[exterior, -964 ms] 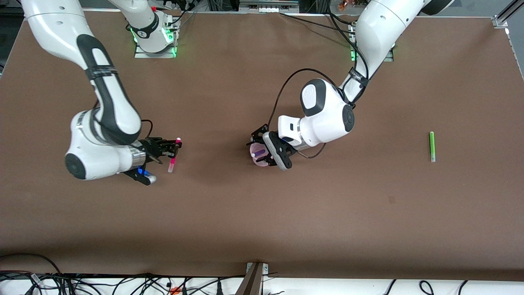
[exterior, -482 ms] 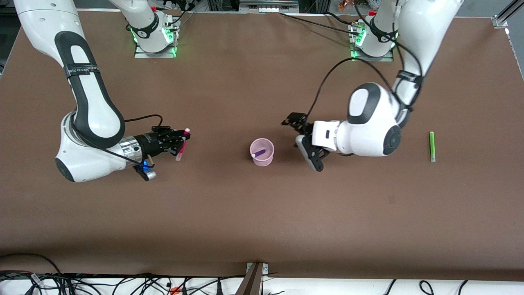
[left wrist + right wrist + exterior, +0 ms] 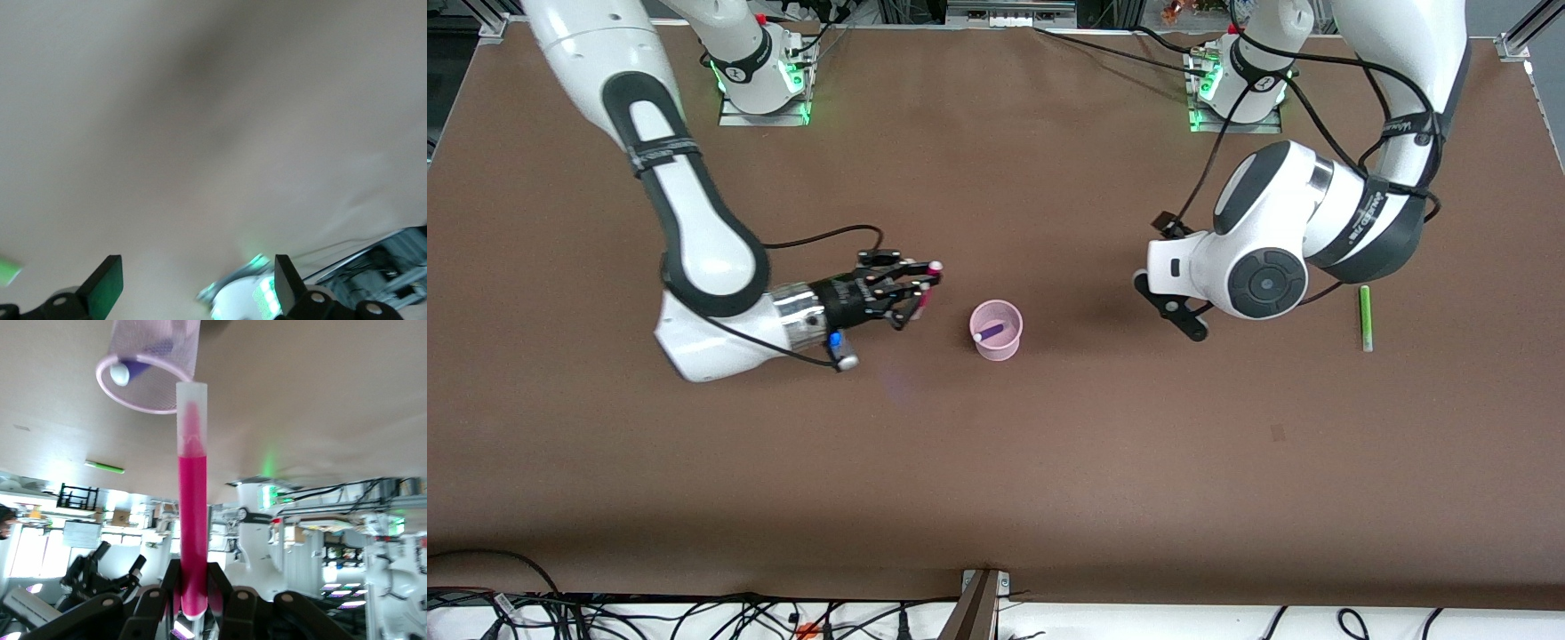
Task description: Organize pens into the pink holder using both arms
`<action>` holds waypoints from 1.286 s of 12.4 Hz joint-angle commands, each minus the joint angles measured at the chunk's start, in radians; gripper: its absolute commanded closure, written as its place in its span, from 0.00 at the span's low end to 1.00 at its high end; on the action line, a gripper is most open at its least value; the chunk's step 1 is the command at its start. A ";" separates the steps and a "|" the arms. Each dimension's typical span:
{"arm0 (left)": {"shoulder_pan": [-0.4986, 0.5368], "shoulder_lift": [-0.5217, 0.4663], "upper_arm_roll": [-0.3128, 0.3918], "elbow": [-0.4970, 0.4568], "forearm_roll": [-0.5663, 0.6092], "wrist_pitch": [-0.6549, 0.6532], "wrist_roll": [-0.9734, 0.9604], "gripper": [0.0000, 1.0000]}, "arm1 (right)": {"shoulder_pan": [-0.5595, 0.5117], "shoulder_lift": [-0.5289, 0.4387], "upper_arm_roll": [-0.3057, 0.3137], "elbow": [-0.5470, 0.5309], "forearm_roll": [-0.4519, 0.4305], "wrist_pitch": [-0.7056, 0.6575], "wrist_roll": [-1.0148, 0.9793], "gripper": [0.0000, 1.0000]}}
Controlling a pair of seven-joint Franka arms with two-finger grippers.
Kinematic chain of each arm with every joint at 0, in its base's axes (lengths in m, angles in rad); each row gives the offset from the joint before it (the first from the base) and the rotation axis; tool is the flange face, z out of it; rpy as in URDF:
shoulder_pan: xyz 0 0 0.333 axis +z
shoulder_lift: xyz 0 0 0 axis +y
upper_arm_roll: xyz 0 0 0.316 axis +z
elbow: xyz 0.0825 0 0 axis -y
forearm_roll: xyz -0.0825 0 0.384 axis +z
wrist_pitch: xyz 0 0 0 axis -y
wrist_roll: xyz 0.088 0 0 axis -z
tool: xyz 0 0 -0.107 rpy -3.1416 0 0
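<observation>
The robot's right gripper should release the magenta-pink pen inside the pink holder (image 3: 1003,322) (image 3: 150,380), next to the dark purple pen.
The pink holder (image 3: 996,330) stands mid-table with the dark purple pen (image 3: 990,332) inside. My right gripper (image 3: 914,300) is shut on the magenta-pink pen (image 3: 925,289), high over the table beside the holder, toward the right arm's end. In the right wrist view the magenta-pink pen (image 3: 192,500) points at the holder's rim (image 3: 148,405), held in the right gripper (image 3: 193,587). My left gripper (image 3: 1174,307) is open and empty, between the holder and the bright green pen (image 3: 1364,317), which lies on the table. Its fingers (image 3: 107,287) stand wide apart. The yellow pen is out of view.
The arm bases (image 3: 763,84) stand along the table edge farthest from the front camera. Cables hang at the nearest edge (image 3: 978,596). The brown tabletop (image 3: 996,462) spreads wide around the holder.
My right gripper has carried the magenta-pink pen toward the holder. My left gripper has left the holder and swung toward the green pen.
</observation>
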 commanded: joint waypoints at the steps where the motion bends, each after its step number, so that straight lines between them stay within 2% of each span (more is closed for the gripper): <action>1: -0.011 -0.010 0.006 0.082 0.204 -0.078 -0.094 0.00 | 0.094 0.017 -0.002 -0.013 0.103 0.115 0.036 1.00; 2: -0.006 -0.010 0.008 0.142 0.259 -0.078 -0.092 0.00 | 0.124 0.021 -0.002 -0.013 0.137 0.164 0.039 1.00; 4: 0.006 -0.010 0.014 0.266 0.266 -0.079 -0.097 0.00 | 0.148 0.024 -0.002 -0.001 0.149 0.232 0.064 1.00; 6: 0.024 -0.012 0.016 0.383 0.272 -0.078 -0.095 0.00 | 0.148 0.037 -0.002 0.004 0.146 0.244 0.055 1.00; 8: 0.029 -0.016 0.014 0.432 0.269 -0.082 -0.108 0.00 | 0.148 0.047 -0.002 0.004 0.145 0.269 0.044 1.00; 11: 0.044 -0.029 0.039 0.434 0.251 -0.085 -0.297 0.00 | 0.165 0.083 -0.002 0.004 0.145 0.327 0.004 1.00; 13: 0.112 -0.064 0.060 0.416 0.104 -0.049 -0.397 0.00 | 0.177 0.106 -0.001 0.005 0.148 0.364 -0.011 1.00; 15: 0.113 -0.151 0.140 0.288 0.025 0.005 -0.430 0.00 | 0.180 0.122 0.001 0.004 0.177 0.376 -0.054 1.00; 16: 0.124 -0.253 0.181 0.129 -0.015 0.102 -0.436 0.00 | 0.180 0.133 -0.001 0.004 0.180 0.376 -0.079 0.91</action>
